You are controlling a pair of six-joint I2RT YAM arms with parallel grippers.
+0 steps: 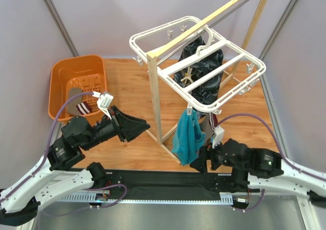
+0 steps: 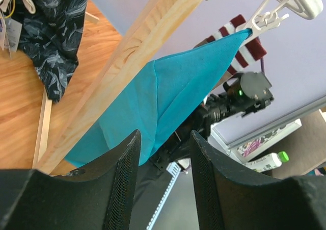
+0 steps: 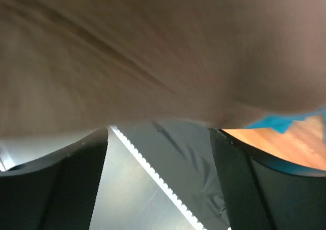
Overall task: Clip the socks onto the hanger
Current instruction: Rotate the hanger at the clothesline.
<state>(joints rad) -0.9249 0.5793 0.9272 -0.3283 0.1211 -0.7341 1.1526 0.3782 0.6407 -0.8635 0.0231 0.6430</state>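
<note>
Next, I close my right gripper on the lower part of the teal cloth (image 1: 195, 147), next to the hanging taupe sock.
One taupe sock (image 1: 207, 129) with a maroon-and-white cuff (image 2: 239, 44) hangs from the front edge of the white hanger (image 1: 147, 36), just behind the teal cloth. A second sock (image 1: 81, 105) lies in the orange basket. My right gripper (image 1: 196, 164) is under the hanging sock. In the right wrist view its jaws (image 3: 159, 133) stand open, and the taupe sock fabric (image 3: 153, 51) fills the picture just beyond the fingertips. My left gripper (image 1: 144, 126) hovers left of the wooden post, open and empty (image 2: 164, 135), facing the teal cloth.
The teal cloth (image 1: 187, 135) hangs from a clip (image 2: 265, 18) on the hanger's front rail. A black patterned garment (image 1: 201, 72) hangs under the hanger's middle. The wooden rack's post (image 1: 155, 97) stands between my two grippers. The orange basket (image 1: 58, 74) sits at the back left.
</note>
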